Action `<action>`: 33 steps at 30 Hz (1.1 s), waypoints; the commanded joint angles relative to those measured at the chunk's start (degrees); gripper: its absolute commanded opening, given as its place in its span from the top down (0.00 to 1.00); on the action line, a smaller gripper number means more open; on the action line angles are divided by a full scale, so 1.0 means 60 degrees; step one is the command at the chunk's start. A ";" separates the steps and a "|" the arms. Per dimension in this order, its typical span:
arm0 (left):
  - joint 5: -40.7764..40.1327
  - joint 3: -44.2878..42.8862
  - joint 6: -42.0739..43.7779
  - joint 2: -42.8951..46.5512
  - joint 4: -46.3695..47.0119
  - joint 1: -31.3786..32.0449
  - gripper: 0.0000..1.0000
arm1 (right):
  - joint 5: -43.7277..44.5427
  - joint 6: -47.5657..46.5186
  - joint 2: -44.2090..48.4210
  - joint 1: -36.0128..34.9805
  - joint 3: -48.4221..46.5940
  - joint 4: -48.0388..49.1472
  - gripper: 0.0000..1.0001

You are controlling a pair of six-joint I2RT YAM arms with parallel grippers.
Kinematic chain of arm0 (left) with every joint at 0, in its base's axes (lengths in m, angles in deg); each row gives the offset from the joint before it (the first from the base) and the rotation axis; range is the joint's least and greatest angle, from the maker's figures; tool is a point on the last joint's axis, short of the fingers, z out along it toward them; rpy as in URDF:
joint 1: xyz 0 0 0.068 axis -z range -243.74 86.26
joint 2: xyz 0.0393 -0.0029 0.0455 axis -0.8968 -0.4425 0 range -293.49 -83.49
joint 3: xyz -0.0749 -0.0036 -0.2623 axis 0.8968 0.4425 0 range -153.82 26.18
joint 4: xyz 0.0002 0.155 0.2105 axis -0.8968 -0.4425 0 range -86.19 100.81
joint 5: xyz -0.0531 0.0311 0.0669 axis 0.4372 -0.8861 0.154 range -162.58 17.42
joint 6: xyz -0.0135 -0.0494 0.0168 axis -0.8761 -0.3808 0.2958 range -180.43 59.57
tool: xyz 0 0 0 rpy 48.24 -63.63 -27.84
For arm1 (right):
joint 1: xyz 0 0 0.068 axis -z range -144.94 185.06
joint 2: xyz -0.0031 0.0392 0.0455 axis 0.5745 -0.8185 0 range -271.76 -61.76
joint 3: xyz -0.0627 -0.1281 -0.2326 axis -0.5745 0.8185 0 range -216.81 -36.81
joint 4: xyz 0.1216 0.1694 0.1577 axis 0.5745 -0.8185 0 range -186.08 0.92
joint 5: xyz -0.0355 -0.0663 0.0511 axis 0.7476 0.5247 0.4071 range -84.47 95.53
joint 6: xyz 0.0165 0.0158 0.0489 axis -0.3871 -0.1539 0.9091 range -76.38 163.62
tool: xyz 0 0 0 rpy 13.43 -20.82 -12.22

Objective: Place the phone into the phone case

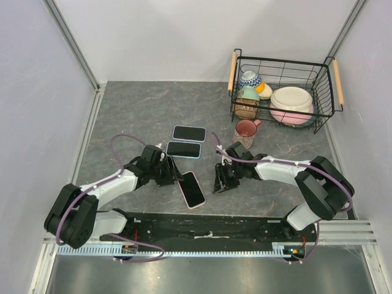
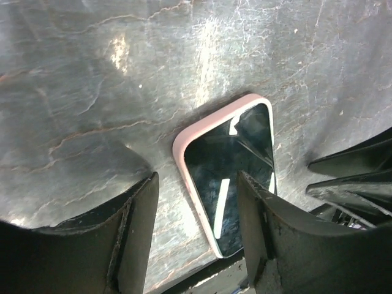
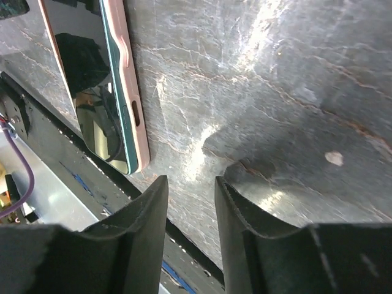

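The phone's teal edge stands higher than the pink case's side, so the robot's right gripper will pinch the case's near corner [image 3: 142, 160] while the left gripper presses there.
A phone with a dark screen lies face up in a pink case [image 1: 191, 189] on the grey table near the front edge. In the left wrist view the pink case [image 2: 190, 138] rims the phone's screen [image 2: 236, 165]. In the right wrist view a teal phone edge shows inside the pink case [image 3: 136, 92]. My left gripper [image 1: 173, 177] is open and empty just left of the phone; its jaws [image 2: 196, 242] straddle the case's near left edge. My right gripper [image 1: 218, 183] is open and empty just right of the phone, above bare table [image 3: 191, 208].
Two more dark phones [image 1: 188, 133] [image 1: 184, 149] lie behind the cased phone. A pink mug [image 1: 246, 131] stands right of them. A black wire basket [image 1: 326, 86] with bowls and plates stands at the back right. The black base rail [image 1: 208, 223] runs along the near edge.
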 commanded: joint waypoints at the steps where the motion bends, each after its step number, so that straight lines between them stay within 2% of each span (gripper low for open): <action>1: -0.0525 -0.0162 0.0895 0.0918 -0.0786 0.0110 0.43 | -0.0240 -0.0370 0.0665 0.0145 0.0280 -0.0142 0.51; 3: -0.0073 -0.0118 0.1071 0.1021 -0.0537 0.0256 0.47 | -0.0636 -0.0210 0.0680 0.0145 0.0456 0.0356 0.48; 7: 0.0486 -0.0074 0.1203 0.1008 -0.0127 0.0564 0.62 | -0.1573 0.0229 0.0287 0.0102 0.0662 0.1235 0.44; 13: 0.1029 -0.0395 0.1511 0.0203 0.0196 0.1311 0.81 | -0.1926 0.0611 -0.0329 -0.0133 0.0691 0.1881 0.46; 18: 0.1262 -0.0659 0.1613 -0.0516 0.0430 0.1882 0.93 | -0.1854 0.0772 -0.0900 -0.0294 0.0501 0.2306 0.51; 26: 0.1483 -0.0689 0.1482 -0.1014 0.1017 0.2351 0.96 | -0.1121 0.0538 -0.1765 -0.0411 0.0222 0.1574 0.59; 33: 0.1570 -0.0675 0.1394 -0.1322 0.1177 0.2454 0.98 | -0.1019 0.0421 -0.2146 -0.0441 0.0193 0.1398 0.71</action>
